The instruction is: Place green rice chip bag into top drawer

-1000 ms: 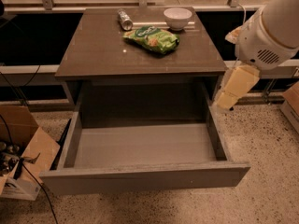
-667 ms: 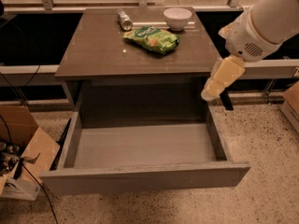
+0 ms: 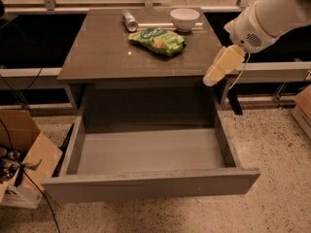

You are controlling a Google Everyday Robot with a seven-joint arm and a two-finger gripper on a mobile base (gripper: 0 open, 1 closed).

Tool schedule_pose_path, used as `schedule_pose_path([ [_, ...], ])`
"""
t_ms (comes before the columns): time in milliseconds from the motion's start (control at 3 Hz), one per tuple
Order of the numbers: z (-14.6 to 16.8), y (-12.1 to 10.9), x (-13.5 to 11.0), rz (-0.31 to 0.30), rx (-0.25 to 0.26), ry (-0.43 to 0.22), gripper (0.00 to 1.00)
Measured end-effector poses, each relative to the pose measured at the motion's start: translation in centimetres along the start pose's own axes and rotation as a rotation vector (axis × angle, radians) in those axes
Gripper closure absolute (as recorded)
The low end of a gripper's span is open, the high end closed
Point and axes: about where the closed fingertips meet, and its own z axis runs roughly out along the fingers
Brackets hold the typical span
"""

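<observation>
The end [image 3: 176, 44] of the green rice chip bag lies nearest the white bowl. Next, my gripper closes on it.
The green rice chip bag [image 3: 158, 41] lies flat on the cabinet top, near its back middle. The top drawer [image 3: 150, 184] is pulled fully out below, wide and grey, and nothing lies in it. My gripper [image 3: 214, 76] hangs from the white arm at the right, over the cabinet's front right corner. It is well to the right of the bag and nearer the front, not touching it, and nothing is in it.
A small silver can [image 3: 129, 20] lies behind the bag to the left and a white bowl [image 3: 184, 18] stands behind it to the right. A cardboard box [image 3: 24, 159] with cables sits on the floor at the left. Another box edge [image 3: 303, 110] is at the right.
The arm has moved leftward and back, bringing the gripper from beside the drawer's right wall to the cabinet's front right corner. The bag and drawer have not moved.
</observation>
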Motion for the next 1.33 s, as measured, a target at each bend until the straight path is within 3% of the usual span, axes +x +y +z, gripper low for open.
schedule_pose_path([
  [333,0.3,0.4,0.3,0.042,0.009,0.012,0.0],
  [667,3.1,-1.0,-3.6,0.111,0.08,-0.047,0.0],
  [1333,10.8,-7.7,-8.4,0.198,0.15,-0.167,0.0],
])
